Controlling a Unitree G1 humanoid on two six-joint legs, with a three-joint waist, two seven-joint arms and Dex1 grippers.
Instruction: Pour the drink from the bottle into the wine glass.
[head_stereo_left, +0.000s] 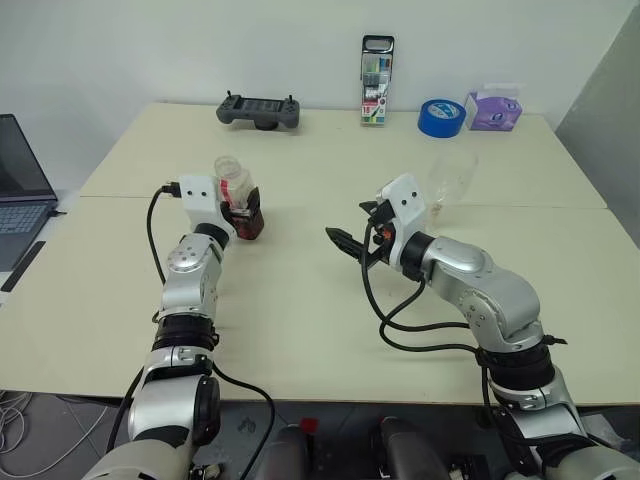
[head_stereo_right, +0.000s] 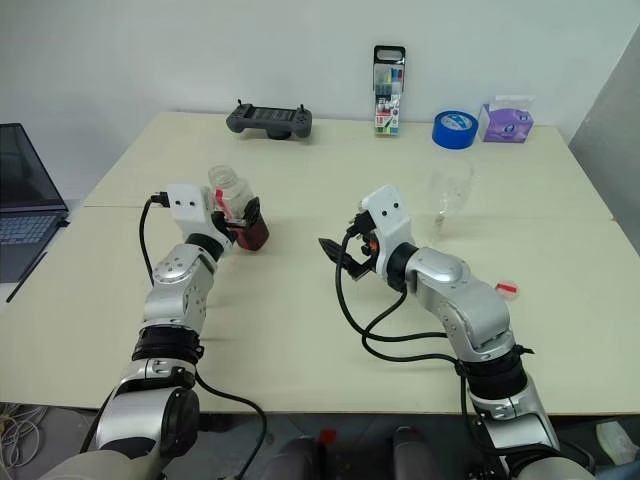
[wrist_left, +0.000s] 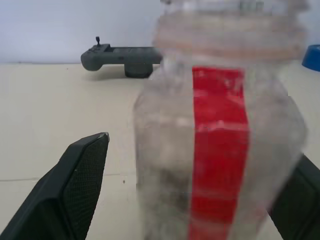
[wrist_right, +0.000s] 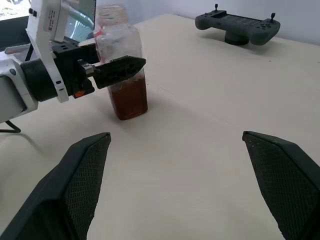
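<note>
I should next move my right gripper to the wine glass's stem (head_stereo_left: 436, 208), just below its bowl, and close it there.
The bottle (head_stereo_left: 240, 200) stands upright on the table's left half, clear plastic with a red label strip (wrist_left: 220, 150), and the dark reddish-brown drink (wrist_right: 129, 100) fills its lower part. My left gripper (head_stereo_left: 245, 212) is open around the bottle, with one finger (wrist_left: 75, 190) clearly apart from its side. In the middle of the table my right gripper (head_stereo_left: 345, 245) points left toward the bottle, open and empty, its fingers (wrist_right: 75, 185) spread wide. The clear wine glass (head_stereo_left: 452, 180) stands upright behind the right arm, farther back on the right.
Along the far edge lie a grey controller (head_stereo_left: 259, 110), a tall marker case (head_stereo_left: 377, 80), a blue tape roll (head_stereo_left: 441, 117) and a purple tissue box (head_stereo_left: 496, 110). A laptop (head_stereo_left: 20, 190) sits at the left. A small red-and-white item (head_stereo_right: 507, 289) lies right of the right arm.
</note>
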